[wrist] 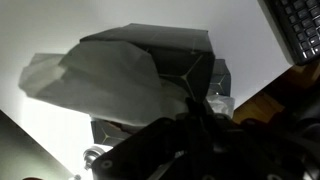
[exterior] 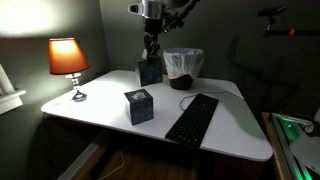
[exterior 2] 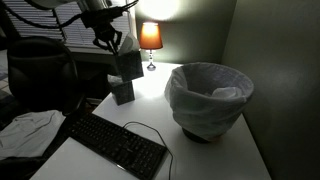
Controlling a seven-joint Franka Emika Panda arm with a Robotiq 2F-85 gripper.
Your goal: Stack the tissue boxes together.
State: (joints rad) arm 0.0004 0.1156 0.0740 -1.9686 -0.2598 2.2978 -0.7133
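Next, I let go of the held dark tissue box with my gripper on top of the dark patterned box (exterior: 140, 95) near the keyboard.
Two cube tissue boxes are on a white table (exterior: 235, 125). The dark patterned box (exterior: 139, 106) stands near the front, left of the keyboard; it also shows in an exterior view (exterior 2: 123, 92) and partly in the wrist view (wrist: 216, 78). The other dark patterned box (exterior: 150, 73) is further back, under my gripper (exterior: 150, 52). The gripper (exterior 2: 112, 45) grips this box (exterior 2: 127, 65) at its top, and it looks slightly raised. In the wrist view this box (wrist: 150, 50), with white tissue poking out, fills the frame right at my dark fingers (wrist: 185, 110).
A dark round bin with a white liner (exterior: 183, 68) stands right of the held box, large in an exterior view (exterior 2: 208, 98). A black keyboard (exterior: 192, 118) lies at the front, its cable trailing. A lit lamp (exterior: 68, 62) stands at the far corner.
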